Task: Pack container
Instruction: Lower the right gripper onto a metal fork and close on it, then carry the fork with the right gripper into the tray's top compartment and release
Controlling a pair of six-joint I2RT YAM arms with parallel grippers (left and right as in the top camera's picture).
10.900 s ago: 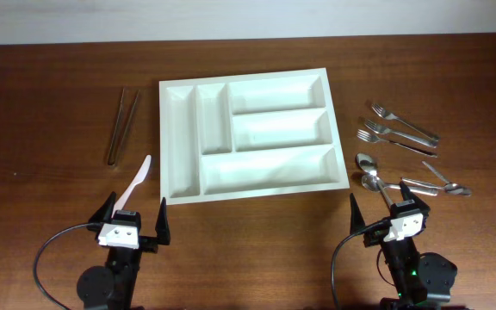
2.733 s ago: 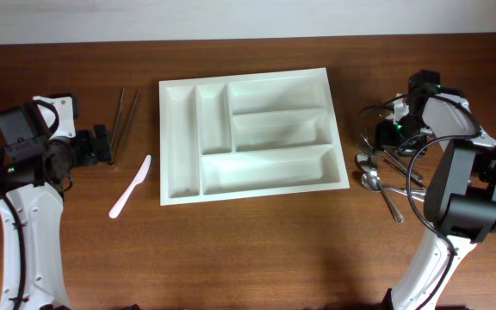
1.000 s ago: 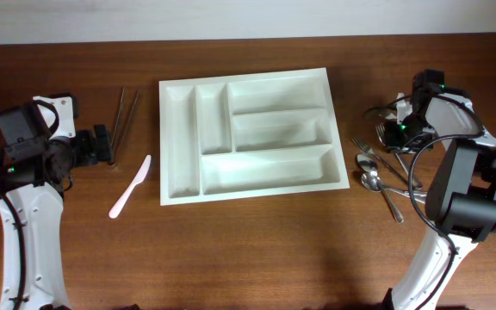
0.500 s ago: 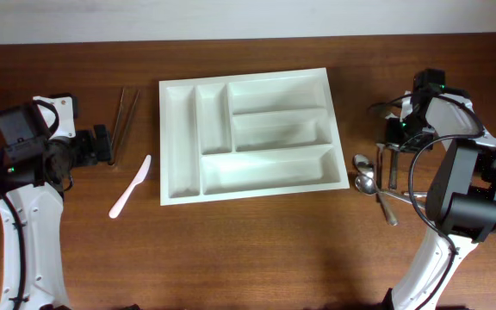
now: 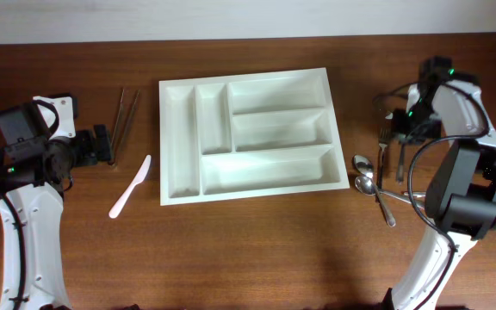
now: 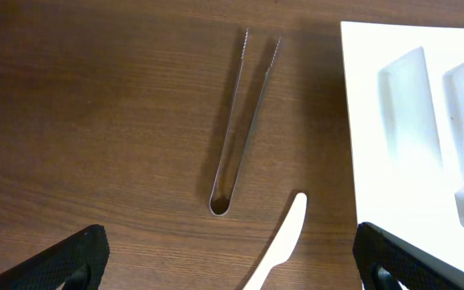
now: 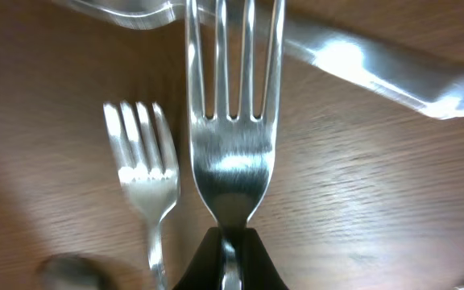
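Observation:
Next, I release the metal fork with my right gripper in the white container's section [image 5: 275, 100] nearest the wall.
The white container [image 5: 164, 142] lies mid-table with all its compartments bare; its left edge shows in the left wrist view [image 6: 359, 121]. To its right, my right gripper [image 5: 404, 129] is shut on the neck of a metal fork [image 5: 399, 159]. In the right wrist view the fork [image 7: 232, 121] points away from the gripper [image 7: 230, 262]. A second fork [image 7: 145, 173] lies just left of it on the wood [image 5: 383, 145]. My left gripper [image 5: 102, 146] stands open at the far left, above a white plastic knife [image 6: 284, 250] and metal tongs [image 6: 244, 121].
Two spoons [image 5: 367, 172] lie by the container's lower right corner, with another shiny handle [image 7: 361, 60] beyond the held fork. Tongs [image 5: 123, 120] and the white knife [image 5: 130, 187] lie left of the container.
My right gripper has shut on the fork and shifted up and right with it. Both forks have swung from slanted to lengthwise. The left arm has moved to the far left.

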